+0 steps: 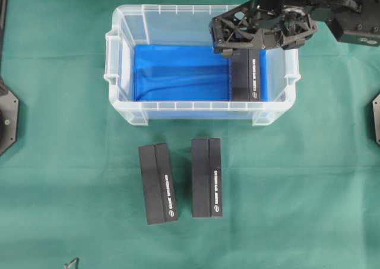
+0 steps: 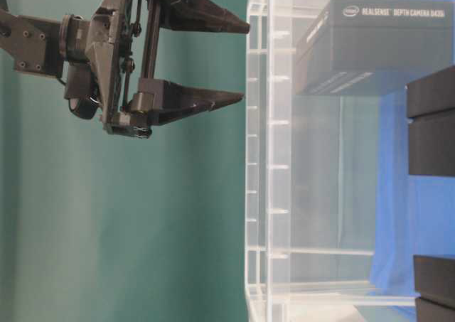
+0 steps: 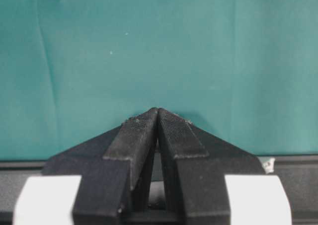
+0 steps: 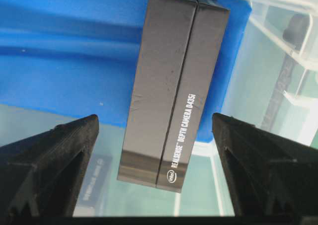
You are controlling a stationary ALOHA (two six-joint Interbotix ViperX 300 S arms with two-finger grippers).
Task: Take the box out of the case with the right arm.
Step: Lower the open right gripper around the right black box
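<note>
The middle of the black box (image 1: pixel 245 63) (image 4: pixel 169 101) in the clear case is next for my right gripper, which should go there and close across the box's long sides.
The clear case (image 1: pixel 178 9) with blue lining stands at the back of the green cloth. One black box (image 1: pixel 245 76) lies tilted inside it near the right wall, its near end propped up towards the rim. My right gripper (image 1: pixel 218 38) hovers over the far end of that box, above the case's rim, open and holding nothing. In the right wrist view the box (image 4: pixel 174 86) lies below, between the wide-apart fingers (image 4: pixel 54 155), untouched by them. From table level the right gripper (image 2: pixel 245 62) is open just above the case's rim (image 2: pixel 259 158). My left gripper (image 3: pixel 158 112) is shut over bare cloth, empty.
Two more black boxes (image 1: pixel 157 183) (image 1: pixel 206 177) lie side by side on the cloth in front of the case. Arm mounts show at the left edge (image 1: pixel 7 117) and the right edge (image 1: pixel 376 119).
</note>
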